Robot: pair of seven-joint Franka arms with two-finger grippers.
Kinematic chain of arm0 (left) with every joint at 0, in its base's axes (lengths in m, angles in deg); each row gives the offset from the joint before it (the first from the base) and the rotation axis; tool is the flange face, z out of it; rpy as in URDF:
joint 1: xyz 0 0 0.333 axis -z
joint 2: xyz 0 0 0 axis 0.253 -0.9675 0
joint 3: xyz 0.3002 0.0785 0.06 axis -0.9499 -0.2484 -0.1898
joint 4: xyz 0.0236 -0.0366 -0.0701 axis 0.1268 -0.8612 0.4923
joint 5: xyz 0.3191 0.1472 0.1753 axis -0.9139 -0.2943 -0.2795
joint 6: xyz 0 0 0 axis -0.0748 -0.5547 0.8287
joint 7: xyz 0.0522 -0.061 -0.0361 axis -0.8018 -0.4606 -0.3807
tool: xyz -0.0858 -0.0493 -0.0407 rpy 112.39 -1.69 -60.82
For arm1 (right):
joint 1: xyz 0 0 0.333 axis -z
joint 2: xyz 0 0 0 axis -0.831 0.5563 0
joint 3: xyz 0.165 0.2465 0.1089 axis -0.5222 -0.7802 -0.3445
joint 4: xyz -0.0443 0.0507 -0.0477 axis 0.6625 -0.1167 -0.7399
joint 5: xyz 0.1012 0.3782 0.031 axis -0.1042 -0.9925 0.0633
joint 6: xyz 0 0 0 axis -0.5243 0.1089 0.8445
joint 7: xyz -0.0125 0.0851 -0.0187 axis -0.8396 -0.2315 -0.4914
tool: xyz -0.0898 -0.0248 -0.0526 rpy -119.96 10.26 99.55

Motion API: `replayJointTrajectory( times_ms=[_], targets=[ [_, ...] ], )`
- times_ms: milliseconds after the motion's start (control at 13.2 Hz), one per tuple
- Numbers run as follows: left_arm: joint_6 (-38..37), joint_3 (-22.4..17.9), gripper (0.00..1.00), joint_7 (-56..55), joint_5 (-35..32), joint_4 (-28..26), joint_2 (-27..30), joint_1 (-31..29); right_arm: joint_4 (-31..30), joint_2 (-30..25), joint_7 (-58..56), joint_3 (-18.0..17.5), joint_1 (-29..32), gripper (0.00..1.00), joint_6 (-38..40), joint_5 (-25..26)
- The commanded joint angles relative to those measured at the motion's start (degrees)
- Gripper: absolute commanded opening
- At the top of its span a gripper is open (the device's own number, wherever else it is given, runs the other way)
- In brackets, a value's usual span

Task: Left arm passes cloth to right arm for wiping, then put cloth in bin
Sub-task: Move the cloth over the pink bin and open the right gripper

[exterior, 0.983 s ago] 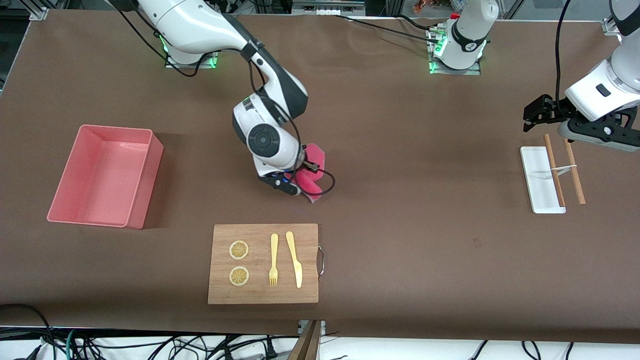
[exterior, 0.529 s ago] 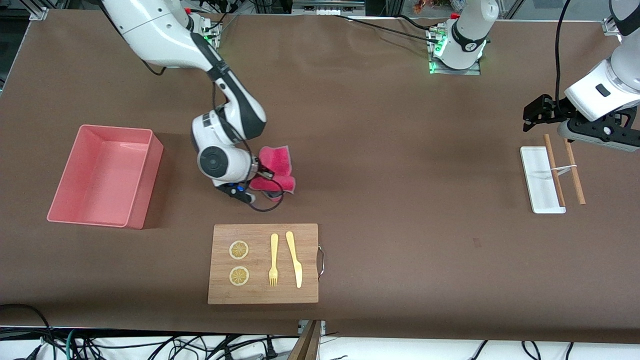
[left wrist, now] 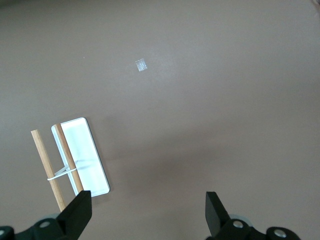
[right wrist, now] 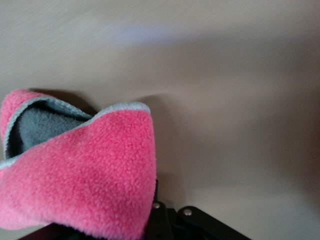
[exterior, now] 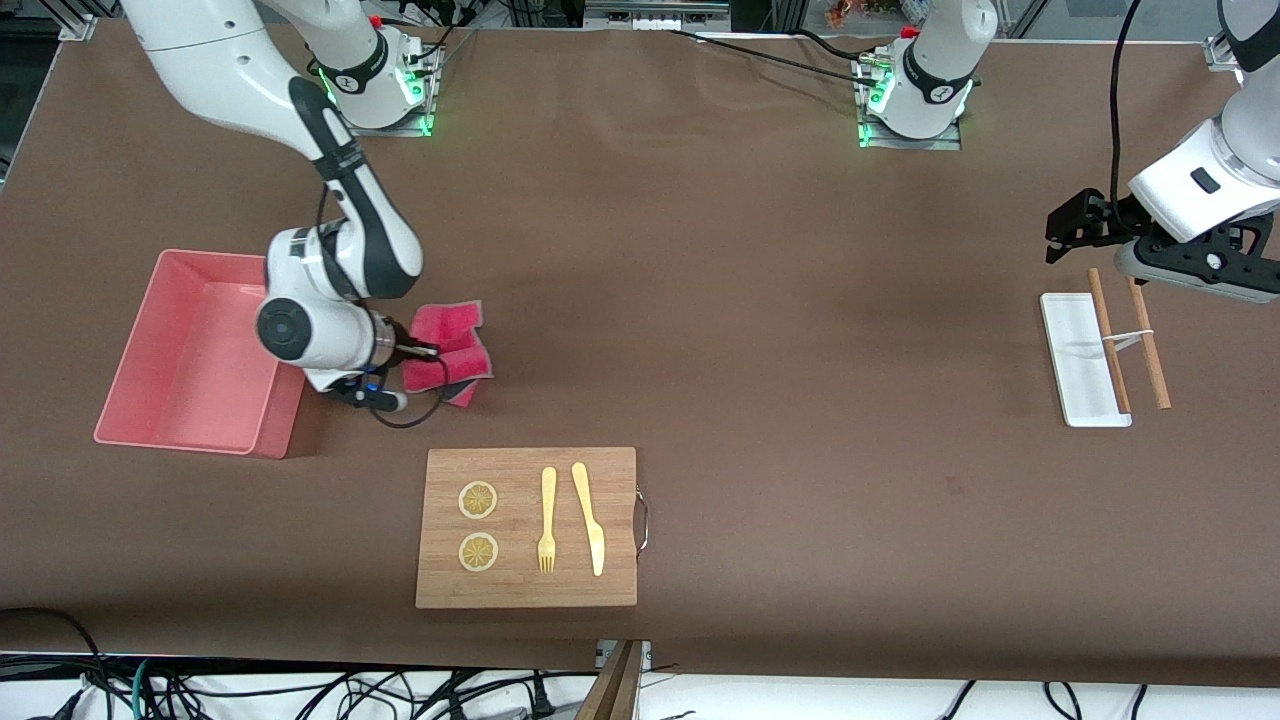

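Note:
Next, my right gripper should lift the cloth high over the pink bin (exterior: 248,342) and let go of it there, so that the cloth drops in.
My right gripper (exterior: 405,352) is shut on the cloth (exterior: 450,342), a magenta-pink rag with a dark grey inner face, and holds it low over the bare table just beside the bin (exterior: 230,256). The bin is a pink tub, and nothing shows inside it. In the right wrist view the folded cloth (right wrist: 85,175) covers the fingers. My left gripper (exterior: 1068,232) is open and empty and waits over the table at the left arm's end, its fingers wide apart in the left wrist view (left wrist: 147,210).
A wooden board (exterior: 620,520) with two lemon slices, a yellow fork and a knife lies nearer the front camera than the cloth. A small white board (exterior: 1075,360) with two joined wooden legs (exterior: 1148,340) lies below my left gripper.
My right arm has carried the cloth across the table toward the bin, from above the board's far edge to beside the bin's wall. The left arm has not moved.

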Motion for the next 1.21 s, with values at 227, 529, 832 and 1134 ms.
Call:
replayJointTrajectory(
  times_ms=[227,529,832,1134],
  targets=[
    [-0.7,-0.4,1.0,0.3,0.5,-0.2,0.7,0.7,-2.6,-8.7,-15.2,6.3,1.3,0.0,2.8,1.8],
    [-0.7,-0.3,1.0,0.3,0.5,-0.1,0.7,0.8,0.6,-17.6,-17.6,6.9,3.8,0.0,16.4,11.2],
    [-0.7,-0.3,1.0,0.3,0.5,-0.1,0.7,0.8,1.4,-25.0,-26.4,11.1,5.5,0.0,24.0,14.7],
    [-0.7,-0.3,1.0,0.3,0.4,-0.1,0.7,0.8,0.1,-24.9,-30.6,15.6,5.6,0.37,24.1,14.9]
  ],
)
